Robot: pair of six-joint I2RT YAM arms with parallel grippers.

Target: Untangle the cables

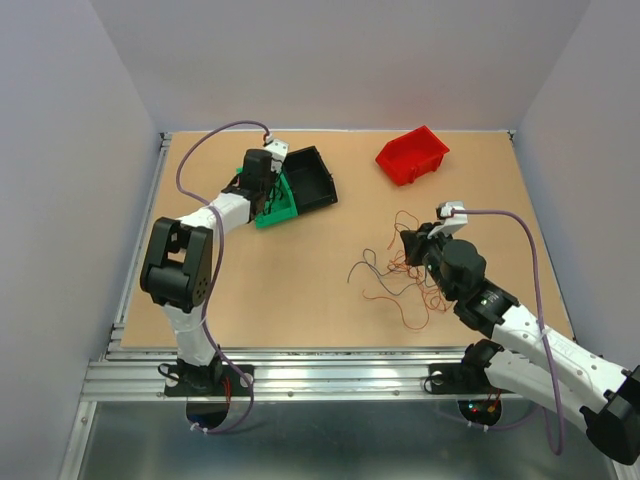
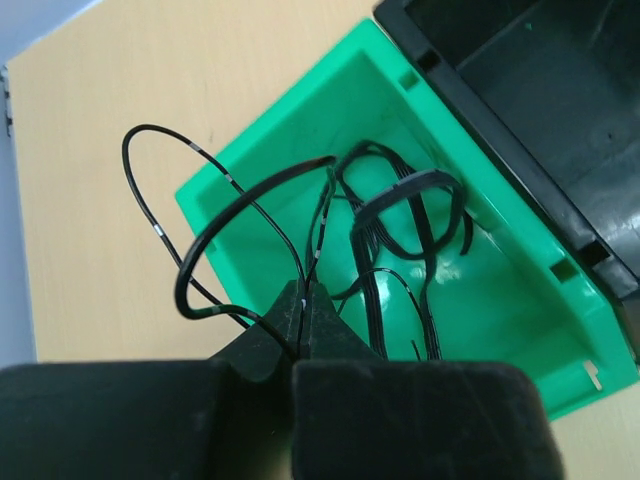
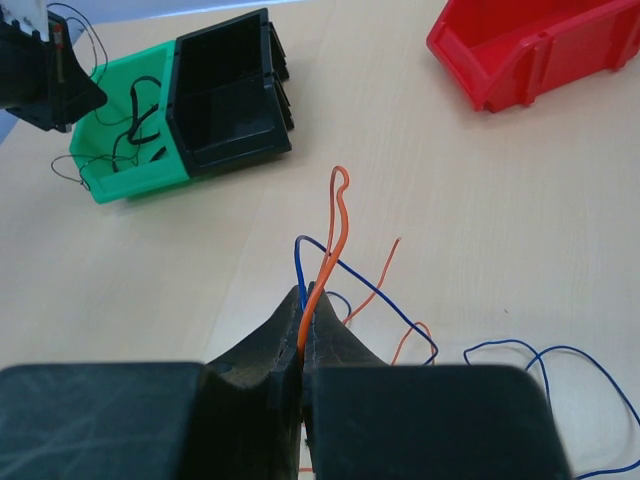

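Observation:
The thin black cable has a loop hanging out over the green bin's rim, so next I open my left gripper and grab the cable by that outer loop (image 2: 129,165).
My left gripper (image 2: 305,290) is shut on a thin black cable (image 2: 215,230) that loops out over the near rim of the green bin (image 2: 480,300). Several black cables (image 2: 405,215) lie coiled inside that bin. In the top view the left gripper (image 1: 262,185) is at the green bin (image 1: 278,212). My right gripper (image 3: 307,300) is shut on an orange cable (image 3: 335,225) together with a blue cable (image 3: 385,295). In the top view the right gripper (image 1: 412,240) sits over the tangle of orange-brown and dark cables (image 1: 400,280) on the table.
A black bin (image 1: 312,178) stands against the green bin's right side; it also shows in the left wrist view (image 2: 540,90) and the right wrist view (image 3: 225,95). A red bin (image 1: 412,153) stands at the back right, seen too in the right wrist view (image 3: 530,45).

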